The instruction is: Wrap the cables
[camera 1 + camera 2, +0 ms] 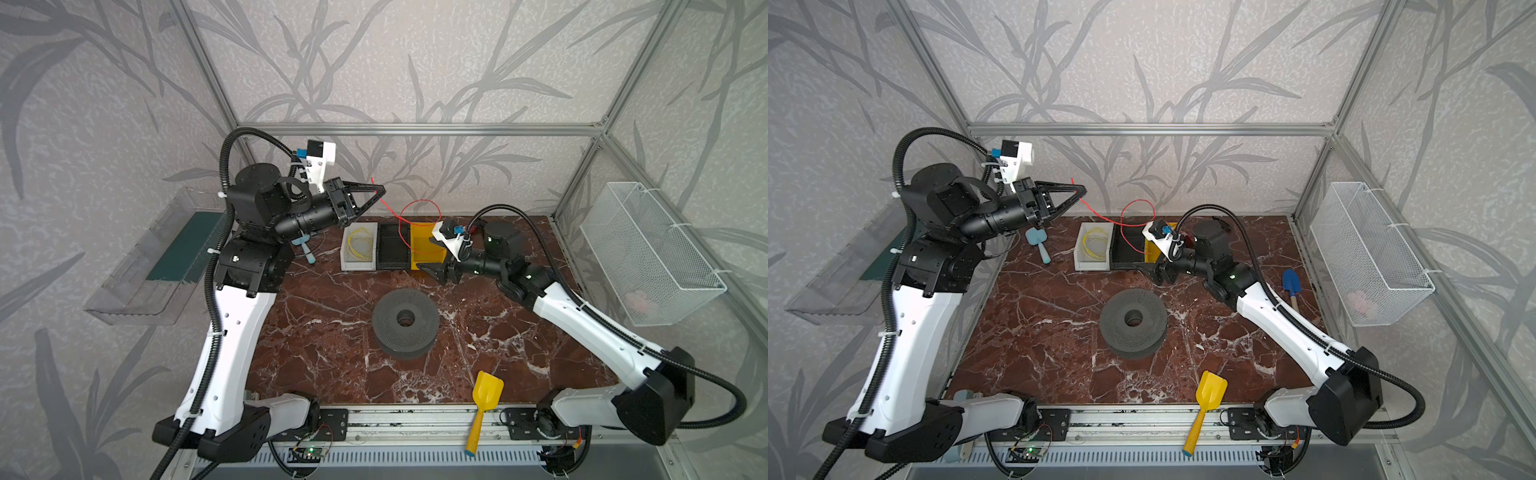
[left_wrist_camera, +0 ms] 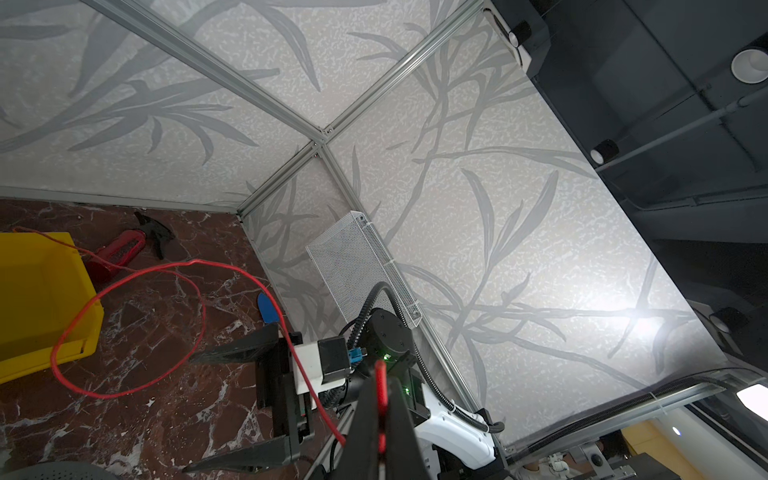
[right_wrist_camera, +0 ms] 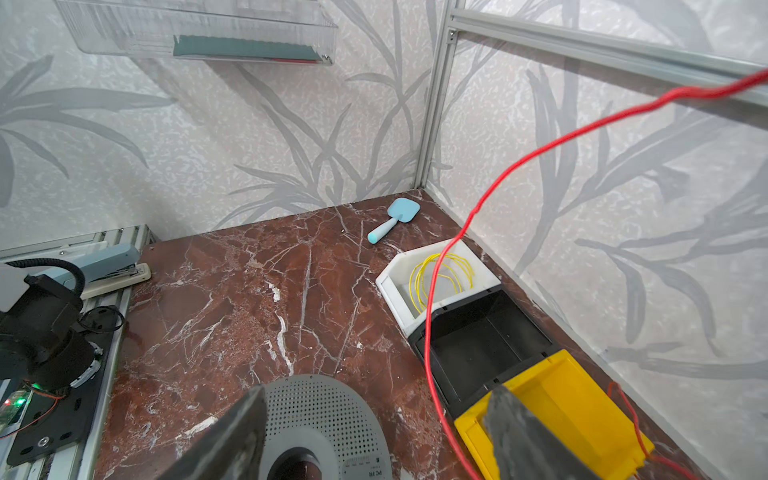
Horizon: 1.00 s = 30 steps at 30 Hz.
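Note:
My right gripper closes next on the red cable's hanging part (image 1: 405,241) (image 3: 429,352), at the place where its loose loop drops down toward the yellow bin.
My left gripper (image 1: 380,192) (image 1: 1081,191) (image 2: 380,399) is raised over the back of the table and shut on the red cable (image 1: 419,201) (image 2: 199,262) near its end, with a short tip poking out past the fingers. The cable sags into a loose loop, then drops toward the black bin (image 1: 392,249) and yellow bin (image 1: 424,249). A yellow cable (image 3: 412,282) lies coiled in the white bin (image 1: 347,262). My right gripper (image 1: 436,270) (image 3: 376,399) is open, low in front of the yellow bin, holding nothing. The red cable (image 3: 540,153) hangs just beyond its fingers.
A grey perforated spool (image 1: 405,320) lies flat mid-table. A yellow scoop (image 1: 486,395) lies at the front edge, a light blue scoop (image 1: 1038,245) at the back left and a blue shovel (image 1: 1289,284) at the right. A wire basket (image 1: 648,253) hangs on the right wall and a clear tray (image 1: 153,266) on the left.

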Each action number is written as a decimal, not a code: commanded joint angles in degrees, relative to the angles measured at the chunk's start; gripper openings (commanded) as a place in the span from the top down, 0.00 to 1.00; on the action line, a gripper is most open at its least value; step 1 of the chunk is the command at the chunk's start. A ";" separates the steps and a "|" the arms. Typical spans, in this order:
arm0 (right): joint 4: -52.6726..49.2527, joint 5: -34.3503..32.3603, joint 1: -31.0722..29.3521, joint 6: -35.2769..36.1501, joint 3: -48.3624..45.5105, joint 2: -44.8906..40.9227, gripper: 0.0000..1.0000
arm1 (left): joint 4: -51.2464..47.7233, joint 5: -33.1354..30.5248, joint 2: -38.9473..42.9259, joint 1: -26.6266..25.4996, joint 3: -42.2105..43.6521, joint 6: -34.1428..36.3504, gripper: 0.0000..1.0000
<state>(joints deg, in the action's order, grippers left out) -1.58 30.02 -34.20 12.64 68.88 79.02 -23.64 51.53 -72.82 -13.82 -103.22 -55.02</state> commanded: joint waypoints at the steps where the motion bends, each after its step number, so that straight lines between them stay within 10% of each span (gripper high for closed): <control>1: 6.96 4.25 -0.31 -1.79 0.86 2.90 0.18 | 0.85 2.06 0.40 0.03 -0.27 -0.17 1.00; 13: 18.29 5.07 0.62 -4.31 -0.21 10.96 0.21 | -6.92 1.16 -0.86 1.29 -6.29 2.33 1.00; 30: 9.44 4.34 0.12 4.61 6.77 14.87 0.20 | 0.96 5.95 2.46 2.04 -2.33 -4.12 1.00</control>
<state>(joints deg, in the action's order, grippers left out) 10.09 33.10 -33.80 15.46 73.78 91.81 -25.52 54.89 -72.07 -11.94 -105.89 -57.39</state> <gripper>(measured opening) 0.799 0.048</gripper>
